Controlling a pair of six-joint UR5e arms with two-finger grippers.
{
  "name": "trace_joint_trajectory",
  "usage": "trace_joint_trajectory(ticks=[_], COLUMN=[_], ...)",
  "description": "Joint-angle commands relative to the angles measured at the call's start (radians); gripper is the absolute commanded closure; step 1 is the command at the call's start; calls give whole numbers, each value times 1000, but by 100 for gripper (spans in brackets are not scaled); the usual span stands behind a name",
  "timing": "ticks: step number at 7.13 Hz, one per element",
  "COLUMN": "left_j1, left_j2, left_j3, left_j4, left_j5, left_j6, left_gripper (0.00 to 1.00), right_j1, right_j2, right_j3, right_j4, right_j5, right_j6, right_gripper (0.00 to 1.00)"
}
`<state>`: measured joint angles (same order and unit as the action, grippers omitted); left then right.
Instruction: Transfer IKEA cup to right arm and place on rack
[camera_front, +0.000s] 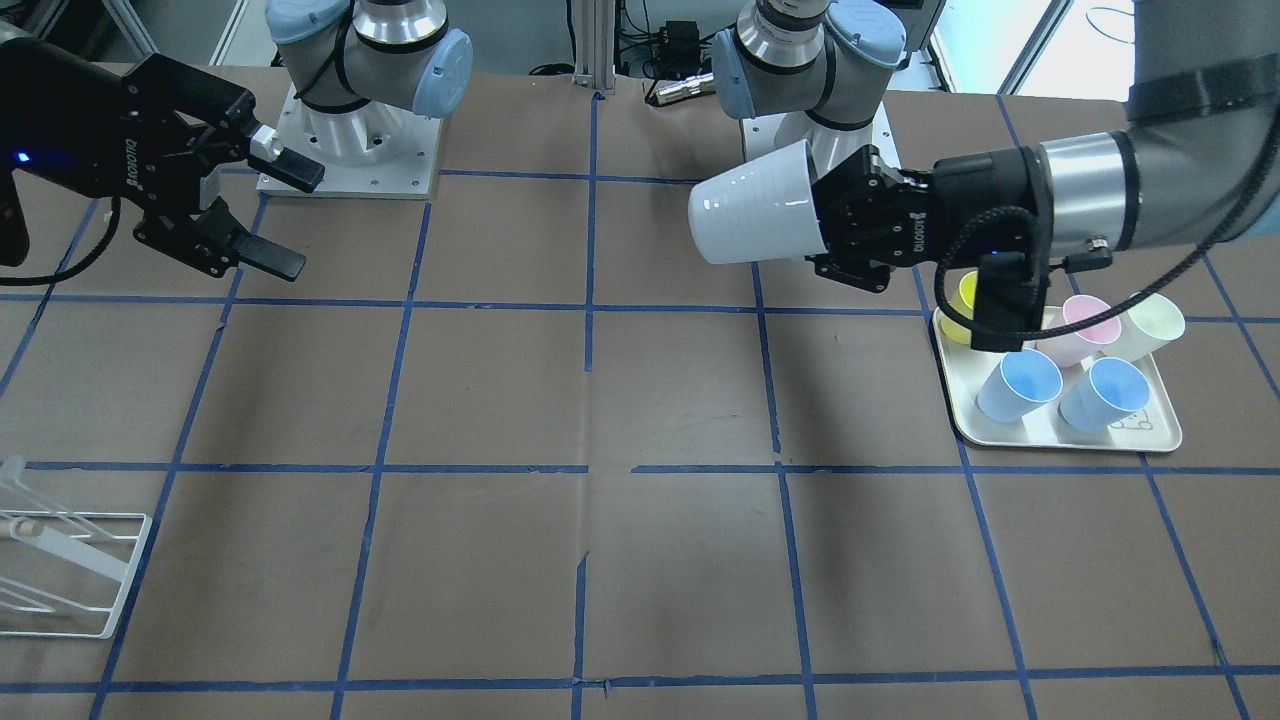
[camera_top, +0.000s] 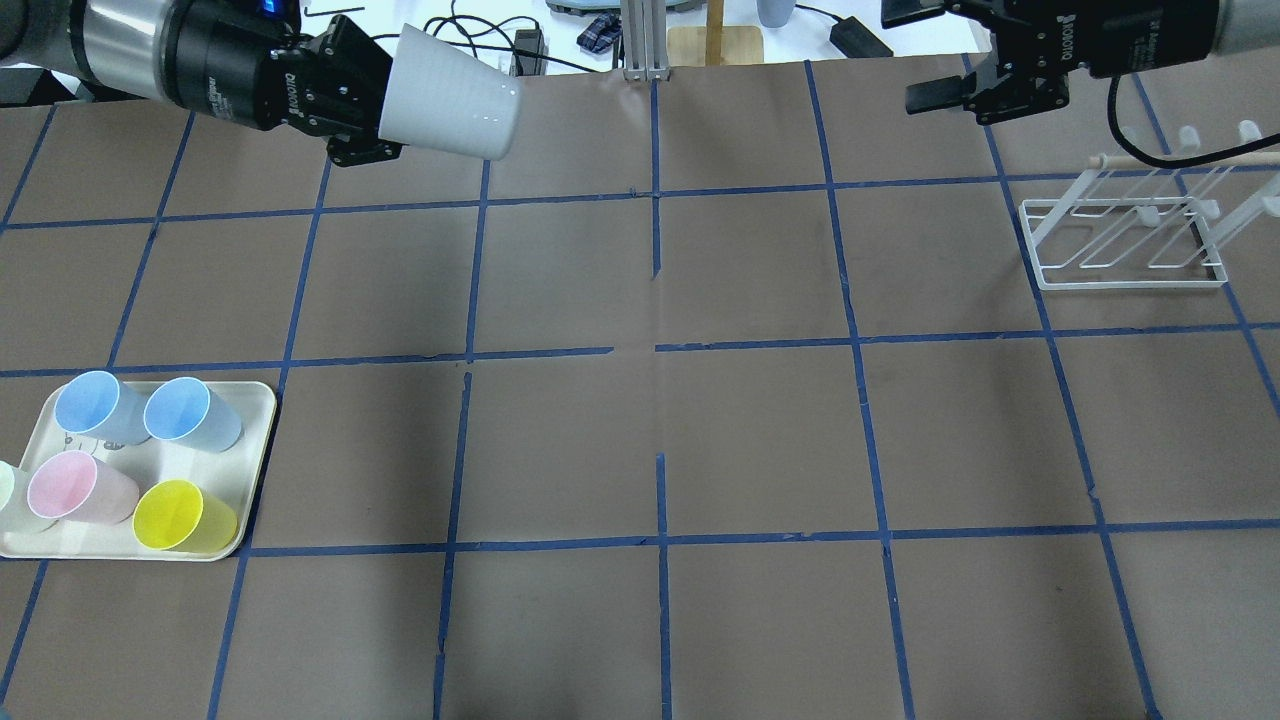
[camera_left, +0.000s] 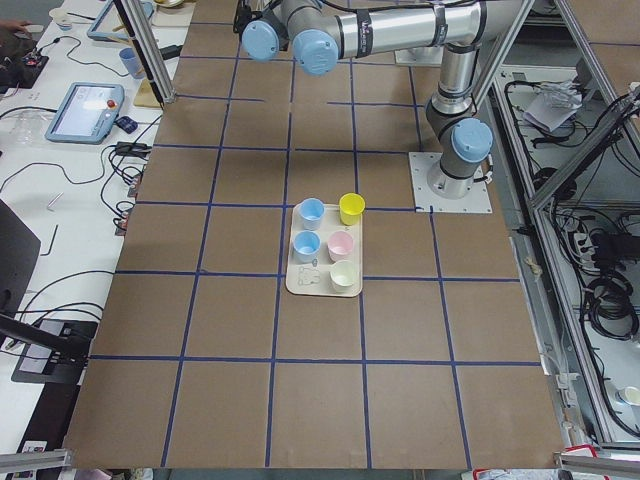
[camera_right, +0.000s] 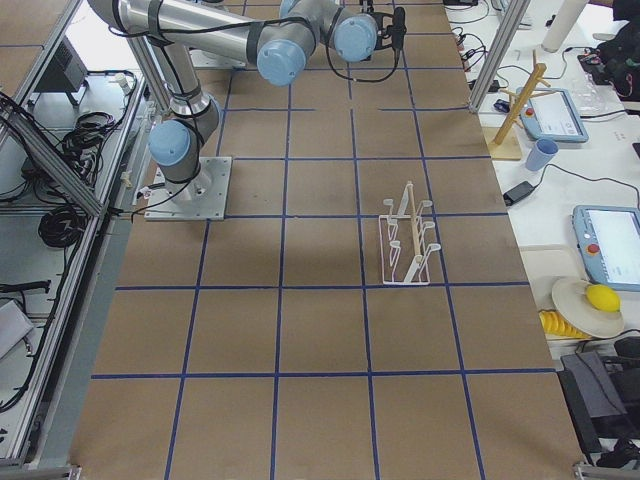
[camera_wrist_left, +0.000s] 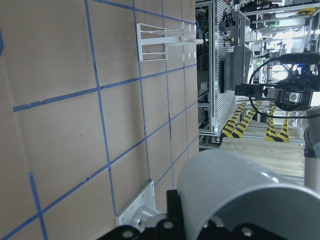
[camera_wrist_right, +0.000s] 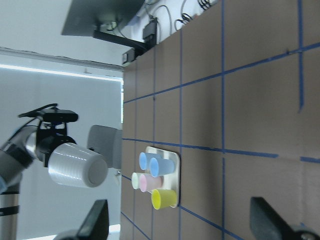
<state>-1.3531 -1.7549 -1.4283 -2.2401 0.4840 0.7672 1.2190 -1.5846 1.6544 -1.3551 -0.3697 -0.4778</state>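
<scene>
My left gripper holds the rim of the pale grey IKEA cup. Next, my right gripper closes around the base (camera_wrist_right: 96, 173) of that cup, opposite the rim.
The pale grey IKEA cup (camera_front: 755, 218) lies on its side in the air, held by its rim in my left gripper (camera_front: 828, 228), high above the table's front side. It also shows in the overhead view (camera_top: 450, 95) with the left gripper (camera_top: 385, 100) shut on it, base pointing toward the right arm, and in the left wrist view (camera_wrist_left: 240, 195). My right gripper (camera_front: 288, 216) is open and empty, level with the cup and far from it; it also shows in the overhead view (camera_top: 925, 55). The right wrist view shows the cup (camera_wrist_right: 77, 165) in the distance. The white wire rack (camera_top: 1130, 235) stands on the table below the right gripper.
A cream tray (camera_top: 255, 400) on the robot's left side holds two light blue cups (camera_top: 190, 412), a pink cup (camera_top: 75, 487), a yellow cup (camera_top: 180, 515) and a pale green one at the edge. Blue tape lines grid the brown table (camera_top: 660, 430).
</scene>
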Motion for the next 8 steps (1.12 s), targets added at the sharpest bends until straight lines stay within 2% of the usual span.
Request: trace_joint_trajectory(ticks=[1, 2, 3, 4, 5, 8], left_j1=[-76, -89, -92, -138, -179, -192], left_j2=[55, 75, 84, 97, 100, 97], left_j3=[-123, -170, -207, -236, -248, -251], left_j4=[75, 98, 141, 180, 213, 217], left_j5=[-242, -314, -335, -431, -447, -470], left_j6=[-77, -78, -82, -94, -109, -120], left_gripper=[100, 100, 100, 100, 100, 100], right_j1=[8, 29, 54, 65, 71, 123], right_j2=[-18, -37, -44, -51, -52, -64], right_j3=[82, 122, 172, 214, 232, 220], right_j4=[2, 2, 2, 2, -1, -10], right_j5=[218, 257, 305, 377, 385, 428], right_j6=[-30, -21, -21, -6, 20, 190], right_gripper=[0, 0, 0, 0, 0, 0])
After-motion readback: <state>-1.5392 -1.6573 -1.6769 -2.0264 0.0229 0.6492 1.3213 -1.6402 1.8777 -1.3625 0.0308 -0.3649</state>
